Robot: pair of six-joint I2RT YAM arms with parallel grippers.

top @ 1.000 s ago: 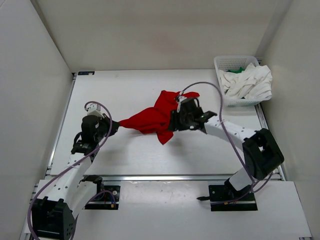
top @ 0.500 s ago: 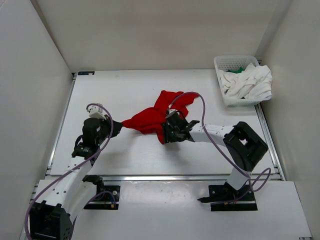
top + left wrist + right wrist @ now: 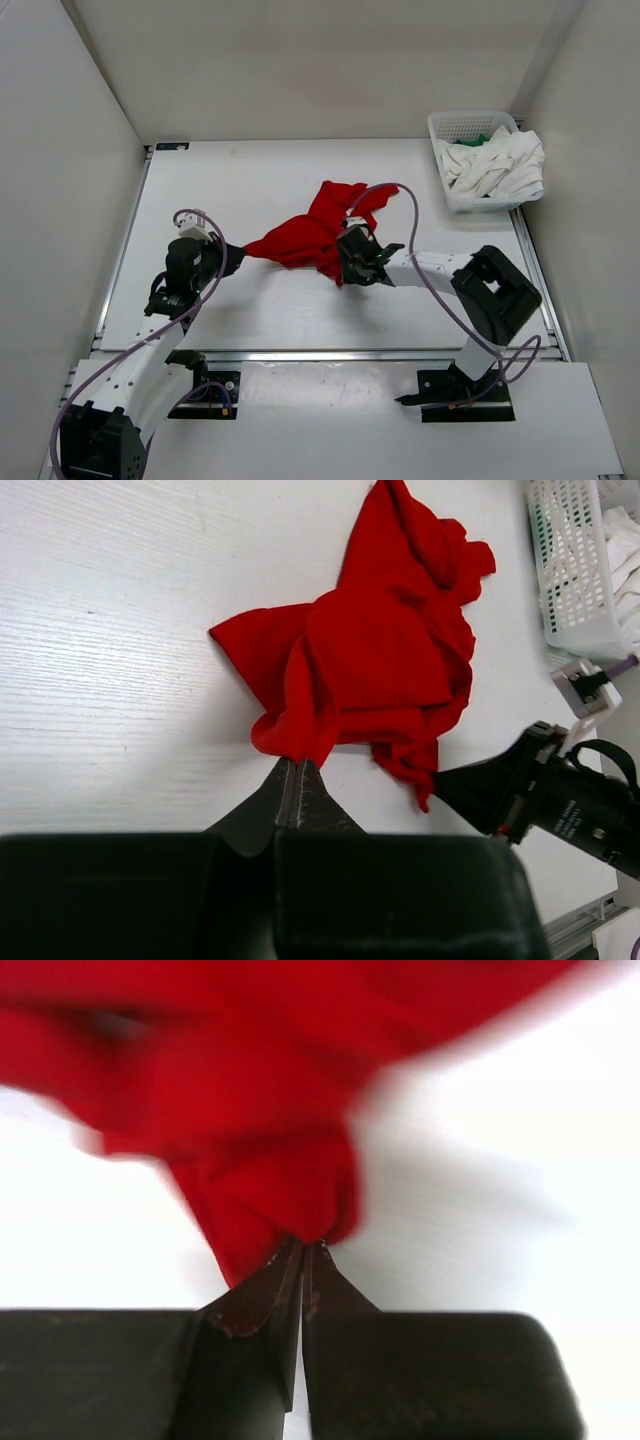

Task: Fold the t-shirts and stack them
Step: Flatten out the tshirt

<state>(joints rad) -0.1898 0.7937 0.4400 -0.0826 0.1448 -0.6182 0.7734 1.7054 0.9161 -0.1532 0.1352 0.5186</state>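
The robot's right gripper pinches a bunched fold beside the red t-shirt's loose tip, so it should pull the fold out to the right, then open and take that tip (image 3: 423,799) before lifting.
The red t-shirt (image 3: 310,232) lies crumpled in the middle of the table, also in the left wrist view (image 3: 375,660) and filling the right wrist view (image 3: 250,1090). My left gripper (image 3: 238,250) is shut on its left corner (image 3: 296,760). My right gripper (image 3: 342,268) is shut on a fold at its near right edge (image 3: 303,1242). The white t-shirt (image 3: 497,165) is bunched in the basket and spills over its right rim. A bit of the green t-shirt (image 3: 477,140) shows beside it.
The white mesh basket (image 3: 452,124) stands at the table's far right corner, its side also in the left wrist view (image 3: 570,570). White walls enclose the table on three sides. The right arm's cable (image 3: 405,200) loops over the cloth.
My right gripper moved left and down to the shirt's near edge and closed on the cloth. The left gripper kept its hold on the left corner.
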